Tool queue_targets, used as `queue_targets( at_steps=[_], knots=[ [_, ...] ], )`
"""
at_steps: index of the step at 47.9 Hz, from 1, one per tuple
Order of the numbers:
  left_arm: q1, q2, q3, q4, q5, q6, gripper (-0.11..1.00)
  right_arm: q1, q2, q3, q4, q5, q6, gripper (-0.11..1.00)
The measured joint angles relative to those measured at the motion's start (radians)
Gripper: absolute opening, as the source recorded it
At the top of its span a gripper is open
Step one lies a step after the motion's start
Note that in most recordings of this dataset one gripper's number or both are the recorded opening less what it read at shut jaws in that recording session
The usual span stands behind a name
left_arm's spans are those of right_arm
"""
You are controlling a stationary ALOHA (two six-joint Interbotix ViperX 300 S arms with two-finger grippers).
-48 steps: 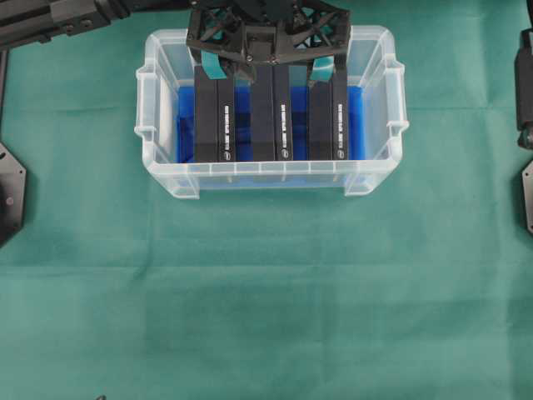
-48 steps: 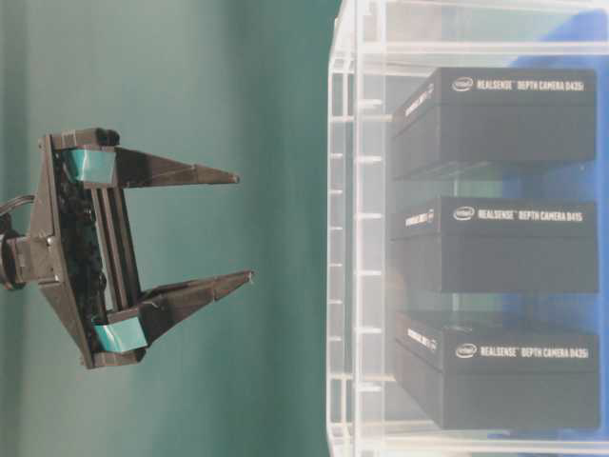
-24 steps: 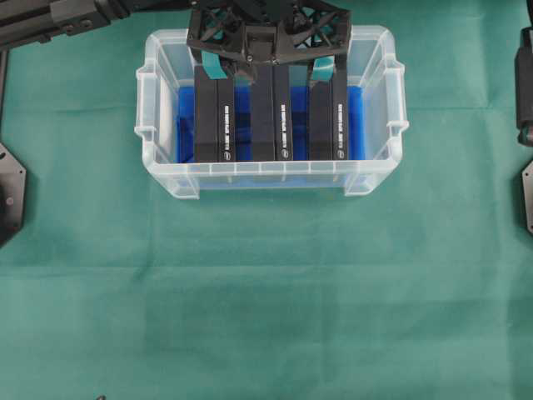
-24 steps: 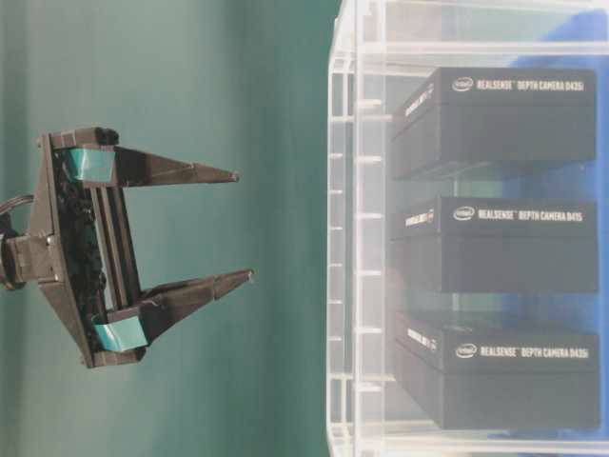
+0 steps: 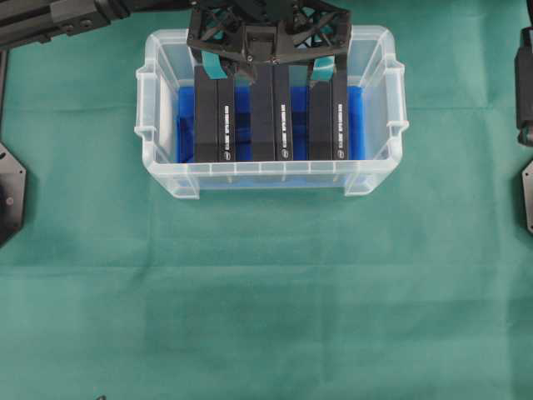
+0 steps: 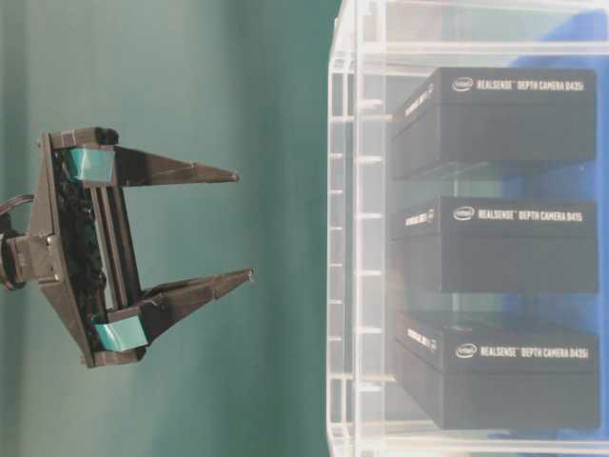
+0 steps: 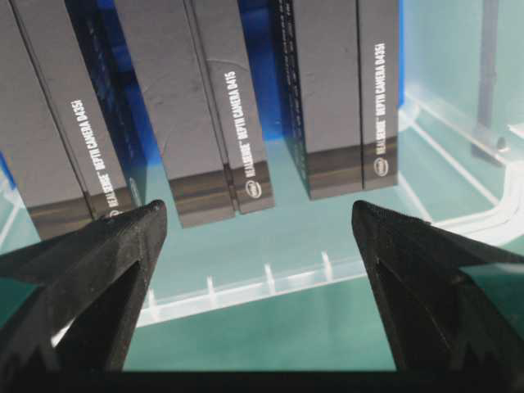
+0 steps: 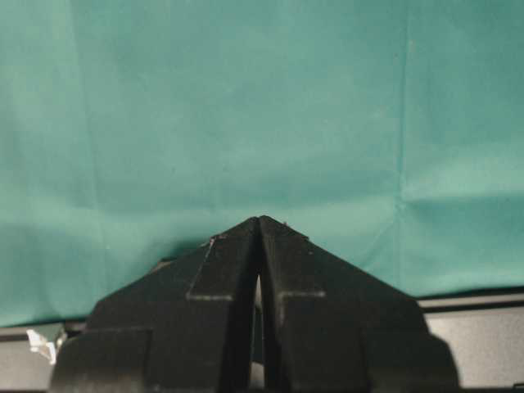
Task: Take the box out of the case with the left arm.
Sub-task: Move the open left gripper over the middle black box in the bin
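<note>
The robot's left gripper should close across the long sides [image 5: 271, 108] [image 7: 195, 94] of the middle black box, level with the far end of that box's white lettering.
The clear case [image 5: 163, 100] with its blue floor holds three black boxes standing side by side: left [image 5: 215, 117], middle [image 5: 271, 117] and right [image 5: 328, 117]. My left gripper [image 5: 268, 71] hangs over the case's far side, open wide, with teal pads [image 5: 215, 67] above the outer boxes. In the table-level view the left gripper [image 6: 243, 226] stops short of the case rim [image 6: 335, 238] and touches nothing. The left wrist view shows its fingertips [image 7: 147, 221] spread wide above the middle box [image 7: 205, 106]. My right gripper [image 8: 259, 219] is shut and empty over the cloth.
Green cloth [image 5: 266, 292] covers the table in front of the case. The right arm [image 5: 525, 83] stays at the right edge, and black arm bases [image 5: 10, 192] stand at both sides. The near case wall [image 7: 262, 282] lies below the left fingers.
</note>
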Motion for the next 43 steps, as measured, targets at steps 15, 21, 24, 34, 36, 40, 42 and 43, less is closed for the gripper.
queue_targets(
  at_steps=[15,21,24,34,36,40,42,43],
  knots=[
    [0.000,0.000,0.000,0.000,0.002,0.000,0.97,0.000,0.000,0.000,0.000,0.000,0.002,0.01],
    [0.000,0.000,0.000,0.000,0.002,0.000,0.97,0.000,0.000,0.000,0.000,0.000,0.002,0.01],
    [0.000,0.000,0.002,0.000,0.000,0.000,0.97,0.000,0.002,0.000,0.000,0.000,0.000,0.01],
    [0.000,0.000,0.017,0.000,-0.008,0.000,0.97,0.000,0.000,0.000,0.000,0.000,0.000,0.01],
    [0.000,0.000,0.026,0.000,-0.014,0.000,0.97,0.000,0.002,0.000,0.000,0.000,0.002,0.01],
    [0.000,0.000,0.044,0.002,-0.028,0.000,0.97,0.000,0.000,0.000,0.000,0.000,0.002,0.01],
    [0.000,0.000,0.055,0.002,-0.035,0.000,0.97,0.000,0.000,0.000,0.000,0.000,0.002,0.01],
    [0.000,0.000,0.061,0.002,-0.038,0.000,0.97,0.000,0.002,0.000,0.000,0.000,0.002,0.01]
  ],
)
